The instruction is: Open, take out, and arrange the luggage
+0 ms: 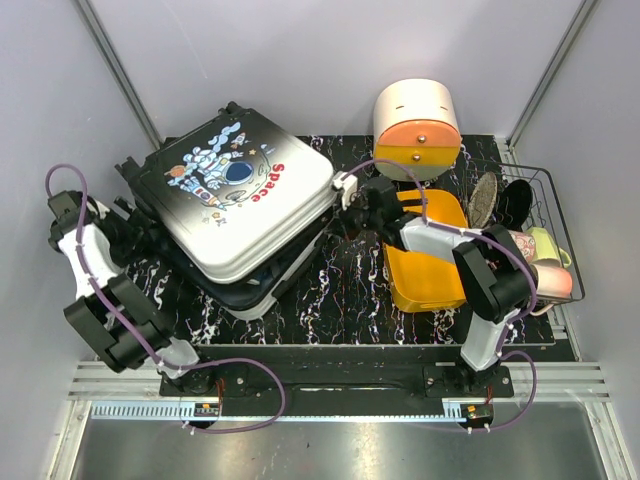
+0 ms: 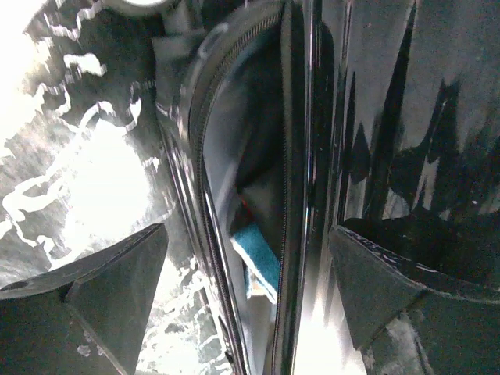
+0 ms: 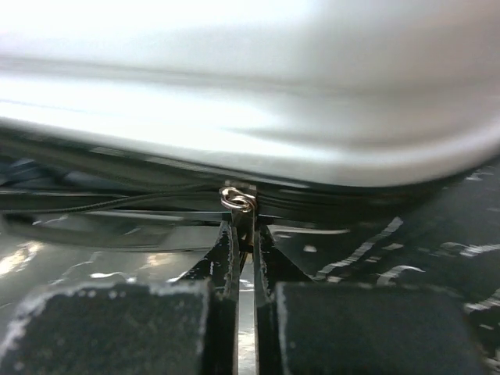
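Observation:
The robot's right gripper will release the zipper pull at the luggage's corner [image 1: 335, 180] that is nearest the white-and-orange drawer box.
The luggage [image 1: 240, 190], a hard-shell case with an astronaut and red "Space" print, lies on the mat at centre left, its lid raised a little off the lower shell. My left gripper [image 1: 135, 215] stands open at the case's left edge. In the left wrist view its fingers [image 2: 109, 289] straddle the lid's rim [image 2: 312, 195]. The gap shows grey lining and a teal item [image 2: 262, 258] inside. My right gripper [image 1: 348, 190] is at the case's right edge. In the right wrist view this gripper [image 3: 244, 226] is shut on the zipper pull [image 3: 238, 199], under the pale shell [image 3: 250, 94].
A white-and-orange drawer box [image 1: 417, 125] stands at the back right. An orange tray [image 1: 430, 265] lies under my right arm. A wire basket [image 1: 545, 180] at the right edge holds mugs [image 1: 548, 265] and dark round items. The black marbled mat [image 1: 340, 300] covers the table.

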